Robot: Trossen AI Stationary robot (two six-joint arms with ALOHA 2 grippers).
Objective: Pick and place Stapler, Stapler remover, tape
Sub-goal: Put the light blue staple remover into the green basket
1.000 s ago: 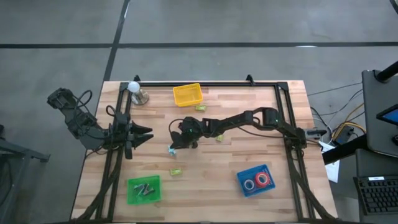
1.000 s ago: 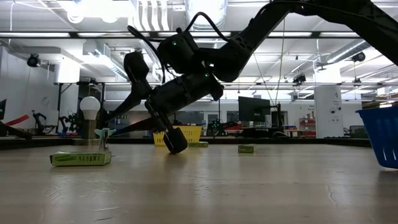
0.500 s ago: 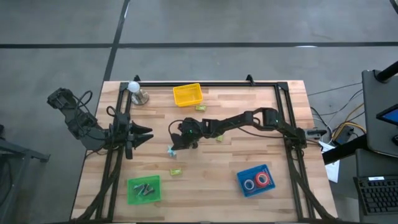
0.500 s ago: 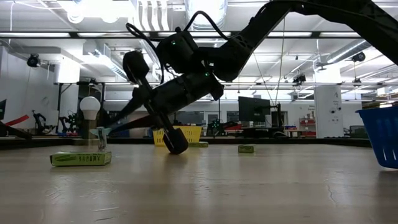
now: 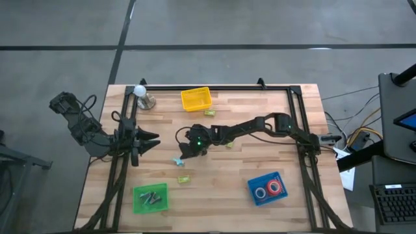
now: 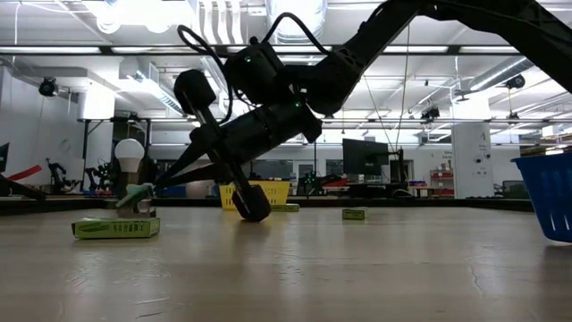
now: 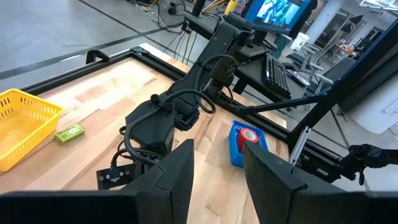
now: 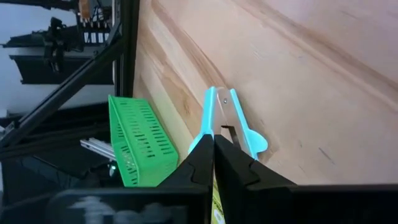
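Observation:
The stapler remover tilts from the robot's right gripper by the end of one handle, so the robot should set it down and grip its other handle (image 8: 250,132) before lifting.
A teal stapler remover (image 5: 177,160) sits left of the table's centre; it also shows in the right wrist view (image 8: 224,118) and tilted in the low view (image 6: 134,193). My right gripper (image 5: 184,154) reaches in from the right and is shut on it. A red and a whitish tape roll (image 5: 268,190) lie in the blue basket (image 5: 255,184) at the near right. My left gripper (image 5: 155,138) waits open at the table's left edge, empty. A green basket (image 5: 139,193) at the near left holds grey metal things (image 5: 152,199). My right gripper pinches one end of the stapler remover (image 8: 203,140) between its two fingertips (image 8: 231,163). The fingers slant down from the table's right side. The remover sticks out beyond the fingertips, tilted. A green box hides its lower end in the low view, so I cannot tell whether it is lifted clear.
A yellow basket (image 5: 196,99) stands at the far middle, a bulb-shaped thing (image 5: 141,95) at the far left. Small green boxes lie near the basket (image 5: 209,112), under the right arm (image 5: 229,144) and near the remover (image 5: 182,179). Black rails run along the table's sides.
My right gripper has reached a little farther toward the table's left and near edges. The stapler remover, upright before, has tipped to a slant and has shifted slightly toward the near edge.

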